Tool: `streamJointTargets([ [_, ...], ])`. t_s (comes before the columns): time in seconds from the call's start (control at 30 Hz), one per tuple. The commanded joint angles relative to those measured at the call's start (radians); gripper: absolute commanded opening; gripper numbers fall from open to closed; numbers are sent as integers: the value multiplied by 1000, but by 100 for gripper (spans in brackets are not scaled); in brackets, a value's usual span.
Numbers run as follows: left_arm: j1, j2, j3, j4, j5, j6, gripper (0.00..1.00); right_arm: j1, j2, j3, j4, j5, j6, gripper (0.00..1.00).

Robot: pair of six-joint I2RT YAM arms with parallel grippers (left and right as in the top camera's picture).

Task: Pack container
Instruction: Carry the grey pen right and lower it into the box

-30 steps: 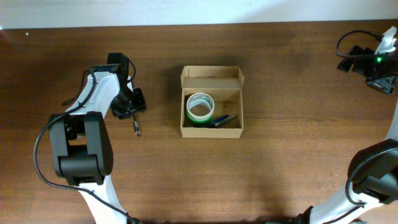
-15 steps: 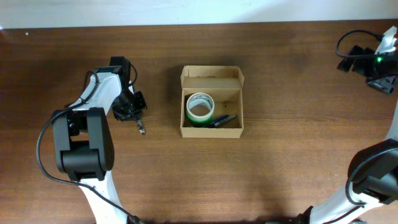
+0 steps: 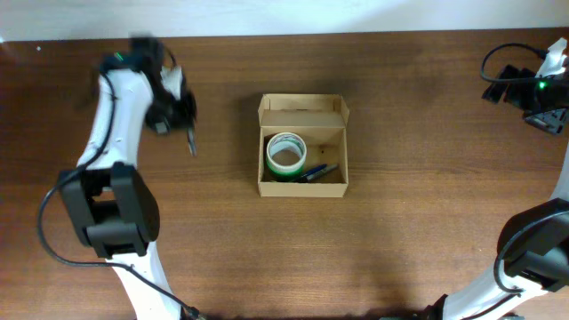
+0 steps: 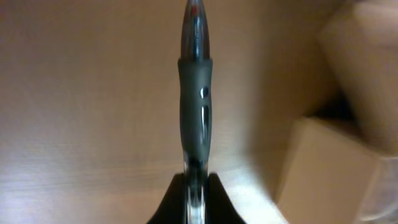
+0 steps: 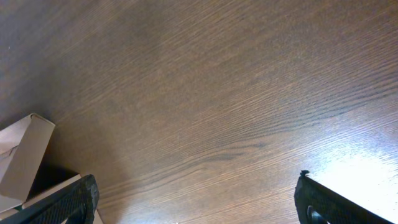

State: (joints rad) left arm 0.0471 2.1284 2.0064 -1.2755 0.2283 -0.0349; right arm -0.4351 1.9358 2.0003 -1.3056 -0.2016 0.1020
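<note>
I will use my left gripper to release the grey-grip pen in the box, between the other two pens and the box's near side (image 3: 319, 175).
The container (image 3: 302, 182), an open tan cardboard box with its flap lid folded back, sits at mid table. It holds a green tape roll (image 3: 286, 156) and blue pens (image 3: 317, 172). My left gripper (image 3: 186, 132) is raised left of the box and shut on a pen (image 4: 195, 99) with a dark grip and clear barrel, pointing away from the jaws. The box corner shows blurred in the left wrist view (image 4: 329, 168). My right gripper (image 5: 199, 199) is open and empty at the far right, high over the table; a box edge (image 5: 25, 155) shows at its lower left.
The right arm's base and cables (image 3: 529, 84) sit at the near right corner. The brown wooden table (image 3: 418, 222) surrounds the box.
My left gripper has lifted the pen off the table and swung up and toward the back. The right arm has not moved.
</note>
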Motion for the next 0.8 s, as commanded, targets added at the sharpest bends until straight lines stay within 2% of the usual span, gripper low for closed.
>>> streamJointTargets([
  [0.0,-35,-34,302,-90,124,389,2,3,3,-3,0,-5,1,99],
  [0.17,-198,-36,641,-264,123,799,2,3,3,-3,0,-5,1,99],
  [0.2,-236,-36,668,-286,115,849,2,3,3,-3,0,-5,1,99],
  [0.3,-351,-32,674,-328,60,914,2,3,3,-3,0,-5,1,99],
  [0.47,-496,11,609,-401,50,1013,2,3,3,-3,0,-5,0,99],
  [0.63,-558,48,462,-403,-27,1017,2,3,3,-3,0,-4,1,99],
  [0.77,-579,66,311,-345,-24,1005,2,3,3,-3,0,-5,0,99],
])
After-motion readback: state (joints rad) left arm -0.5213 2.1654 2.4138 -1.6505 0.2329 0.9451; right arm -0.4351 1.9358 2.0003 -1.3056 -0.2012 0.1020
